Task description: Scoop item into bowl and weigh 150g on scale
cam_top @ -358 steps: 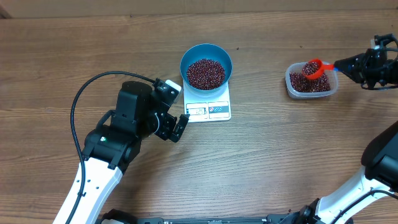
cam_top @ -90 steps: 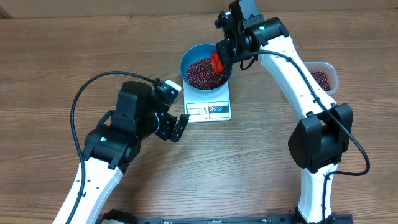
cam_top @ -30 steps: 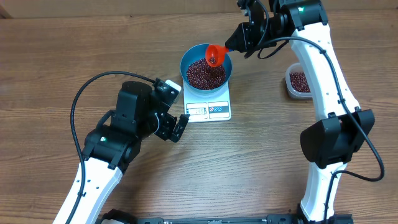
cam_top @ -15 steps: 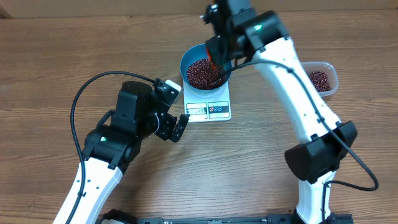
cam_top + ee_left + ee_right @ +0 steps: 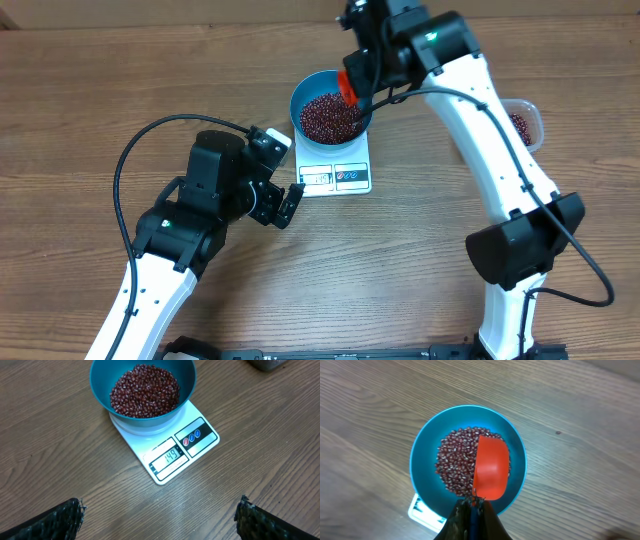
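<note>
My right gripper is going to release the red scoop on the beans inside the clear plastic tub [image 5: 513,130].
The blue bowl [image 5: 295,104] stands on the white scale [image 5: 336,177], with a heap of red-brown beans [image 5: 328,118] in it. My right gripper [image 5: 356,78] is shut on the handle of a red scoop [image 5: 347,88] above the bowl's far right side. In the right wrist view the scoop [image 5: 491,467] hangs over the beans [image 5: 454,462] and the bowl [image 5: 419,462], with no beans on its visible face. My left gripper [image 5: 290,203] stands open, well above the table by the scale's front left corner. In its view the scale [image 5: 172,467] shows 149 below the bowl [image 5: 100,395].
A clear plastic tub [image 5: 527,122] with more beans sits at the right, partly hidden behind my right arm. A black cable [image 5: 150,135] loops over the left arm. Bare wooden tabletop [image 5: 400,260] lies in front of the scale.
My right arm has carried the scoop from the tub to above the bowl's far right side. The left arm has not moved.
</note>
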{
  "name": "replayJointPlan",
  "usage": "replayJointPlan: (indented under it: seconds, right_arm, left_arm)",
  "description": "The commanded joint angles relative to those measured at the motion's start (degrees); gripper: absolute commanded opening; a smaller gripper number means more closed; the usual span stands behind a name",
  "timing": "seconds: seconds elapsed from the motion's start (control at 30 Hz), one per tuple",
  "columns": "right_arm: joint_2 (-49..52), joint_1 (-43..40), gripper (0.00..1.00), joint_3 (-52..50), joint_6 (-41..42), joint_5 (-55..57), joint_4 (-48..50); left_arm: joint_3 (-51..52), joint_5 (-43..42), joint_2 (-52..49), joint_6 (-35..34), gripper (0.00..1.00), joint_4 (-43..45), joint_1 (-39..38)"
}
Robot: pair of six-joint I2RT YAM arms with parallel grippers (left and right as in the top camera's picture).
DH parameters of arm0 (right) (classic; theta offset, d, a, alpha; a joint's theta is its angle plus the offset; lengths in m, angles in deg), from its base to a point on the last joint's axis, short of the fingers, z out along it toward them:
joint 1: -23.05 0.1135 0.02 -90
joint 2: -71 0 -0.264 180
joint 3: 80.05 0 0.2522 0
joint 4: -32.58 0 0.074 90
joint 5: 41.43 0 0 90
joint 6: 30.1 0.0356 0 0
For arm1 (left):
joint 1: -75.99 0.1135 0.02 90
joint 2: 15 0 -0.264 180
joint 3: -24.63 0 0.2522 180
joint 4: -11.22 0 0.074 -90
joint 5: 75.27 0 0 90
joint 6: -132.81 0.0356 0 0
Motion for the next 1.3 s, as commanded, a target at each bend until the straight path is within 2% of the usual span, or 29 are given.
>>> replayJointPlan:
  seconds: [0.0,0.33,1.03,1.27]
  right_arm:
    - [-2.3,-2.8,0.04,2.0,-0.2,-10.4,0.2]
    - [-2.3,-11.0,0.04,2.0,-0.3,-26.9,-0.8]
    - [-2.3,-12.1,0.04,2.0,-1.3,-27.5,-2.1]
    - [-2.9,-16.5,0.04,2.0,-1.4,-38.2,-2.8]
  left_arm:
    - [-1.3,0.4,0.1,-0.5,1.00,0.0,-0.1]
    - [-1.3,0.4,0.1,-0.5,1.00,0.0,-0.1]
    - [-1.3,0.4,0.1,-0.5,0.99,0.0,-0.1]
    - [-1.3,0.4,0.1,-0.5,1.00,0.0,-0.1]
